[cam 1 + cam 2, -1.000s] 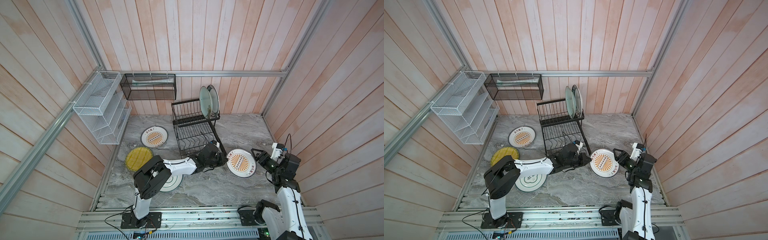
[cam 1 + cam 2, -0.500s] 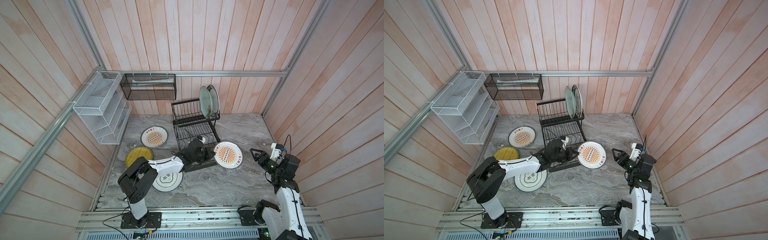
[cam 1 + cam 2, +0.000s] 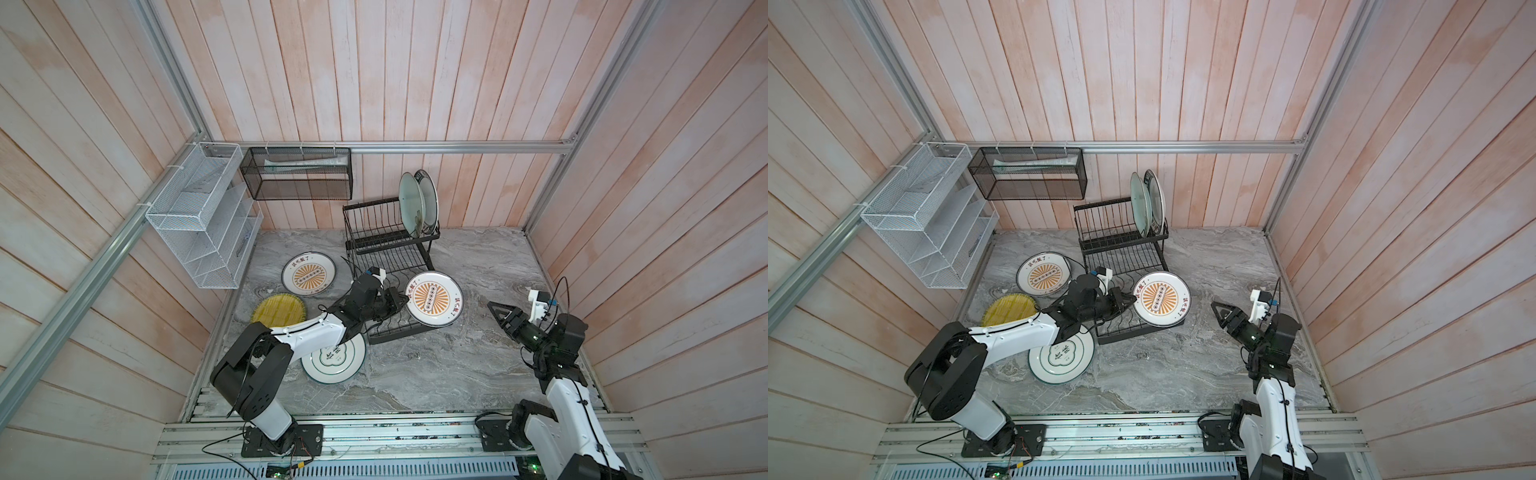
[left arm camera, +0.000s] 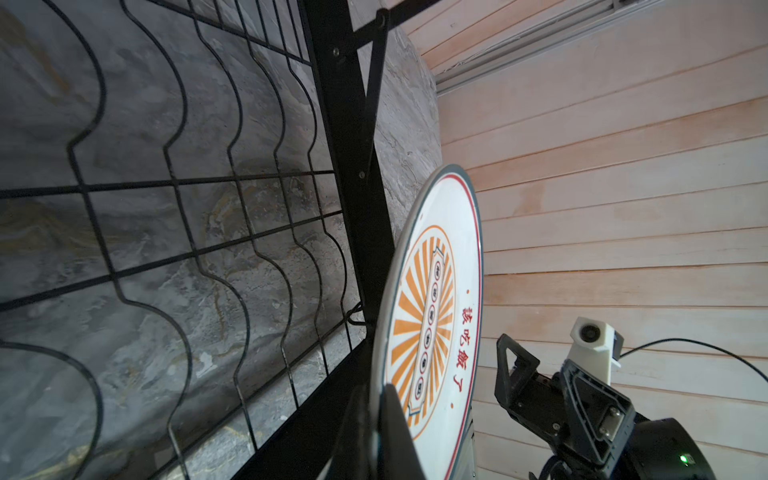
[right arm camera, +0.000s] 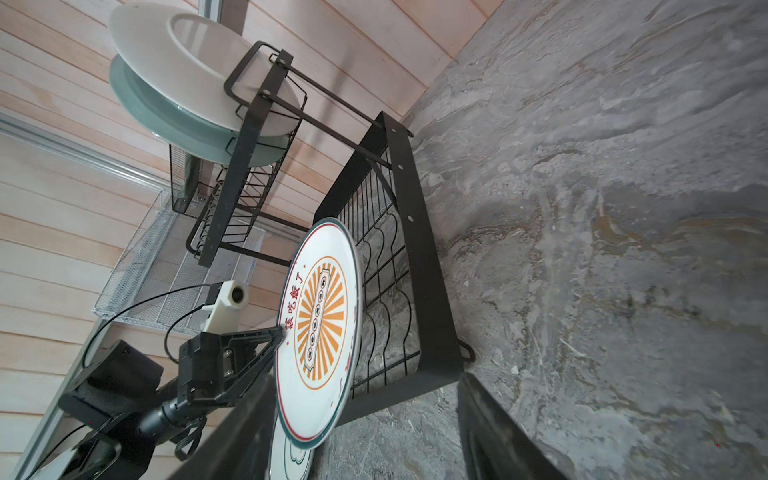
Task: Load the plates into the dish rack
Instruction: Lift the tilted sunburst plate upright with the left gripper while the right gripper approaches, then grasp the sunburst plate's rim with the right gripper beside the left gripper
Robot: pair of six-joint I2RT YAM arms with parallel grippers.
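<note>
The robot's right gripper needs to close on the held sunburst plate's free rim (image 3: 460, 307) (image 5: 352, 369), opposite the left gripper, so that both can share the plate.
My left gripper (image 3: 401, 298) (image 4: 382, 415) is shut on the rim of a white plate with an orange sunburst (image 3: 433, 298) (image 4: 432, 307) (image 5: 318, 332). The plate is held tilted, face up, over the right side of the lower tray of the black dish rack (image 3: 395, 245) (image 4: 345, 124). A mint plate (image 3: 409, 208) and a dark-rimmed plate (image 3: 430, 199) stand in the upper basket. Flat on the table lie another sunburst plate (image 3: 308, 274), a yellow ribbed plate (image 3: 278, 309) and a green-ringed plate (image 3: 334, 359), which is partly under my left arm. My right gripper (image 3: 498, 309) (image 5: 363, 380) is open and empty, right of the held plate.
A white mesh shelf (image 3: 203, 216) hangs on the left wall and a black mesh basket (image 3: 297, 174) on the back wall. Wooden walls close in the grey marble table (image 3: 457, 365) on three sides. Bare marble lies between the rack and my right arm.
My left gripper has carried the sunburst plate leftward, away from my right gripper, to the rack's lower tray and kept it tilted, face up. My right gripper has moved a little to the left.
</note>
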